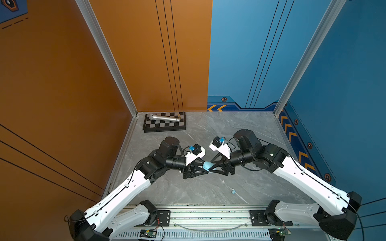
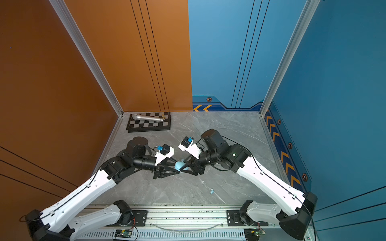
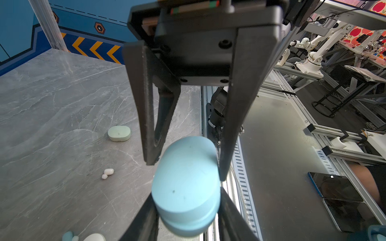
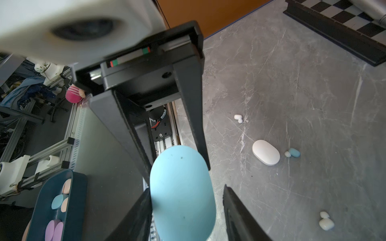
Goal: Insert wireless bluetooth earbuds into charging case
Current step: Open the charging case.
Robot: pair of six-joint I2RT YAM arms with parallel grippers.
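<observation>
My right gripper will grab the lid [image 4: 183,196] and swing it open before earbuds go in, because the pale blue charging case in my left gripper is closed.
A closed pale blue charging case [image 1: 207,165] [image 2: 179,165] hangs above the middle of the table between both grippers. My left gripper [image 3: 188,210] [image 1: 203,167] is shut on one end of it, both fingers against its sides. My right gripper [image 4: 186,195] [image 1: 211,167] surrounds the other end of the case [image 4: 181,192] and stands open: one finger touches, the other is apart. Loose earbuds lie on the table: a white one [image 4: 238,118] [image 3: 108,173], a pale blue one [image 4: 294,152] [image 1: 233,191], and a pale one [image 4: 325,222].
A closed white case [image 4: 265,152] lies beside the pale blue bud, and a mint green case [image 3: 119,133] lies farther off. A chessboard [image 1: 179,125] with a silver microphone [image 1: 165,118] sits at the back left corner. A dark tray [image 4: 77,187] stands off the table's front edge.
</observation>
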